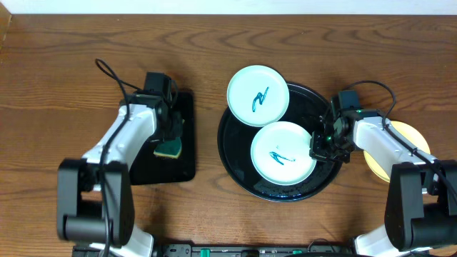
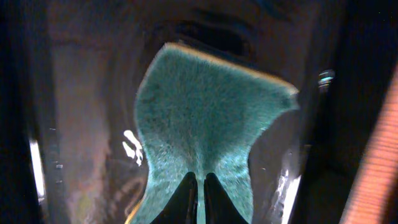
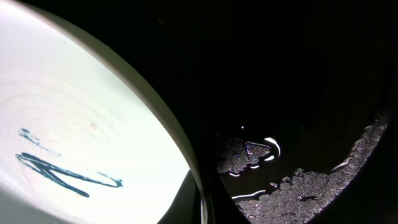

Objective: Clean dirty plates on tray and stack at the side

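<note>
The closed fingertips of my left gripper meet above the middle of the green sponge, so next I open them wide and take hold of the sponge by its side edges (image 2: 246, 165).
The round black tray (image 1: 232, 160) sits at the table's middle. One mint-white plate (image 1: 258, 96) with a teal scribble rests on its far left rim. A second scribbled mint-white plate (image 1: 283, 153) lies inside the tray. My right gripper (image 1: 319, 146) is shut on this plate's right rim; in the right wrist view the rim (image 3: 155, 124) runs between the fingers (image 3: 202, 205) above the wet tray floor (image 3: 298, 74). A pale yellow plate (image 1: 413, 135) lies on the table at the right, partly under the right arm. My left gripper (image 1: 171, 132) is shut and empty above a green sponge (image 1: 170, 148), and the left wrist view shows the jaws (image 2: 200, 199) over the sponge (image 2: 211, 118).
A smaller rectangular black tray (image 1: 186, 164) lies left of the round tray, and the sponge rests on it. Cables trail from both arms. The arm bases stand at the table's near edge.
</note>
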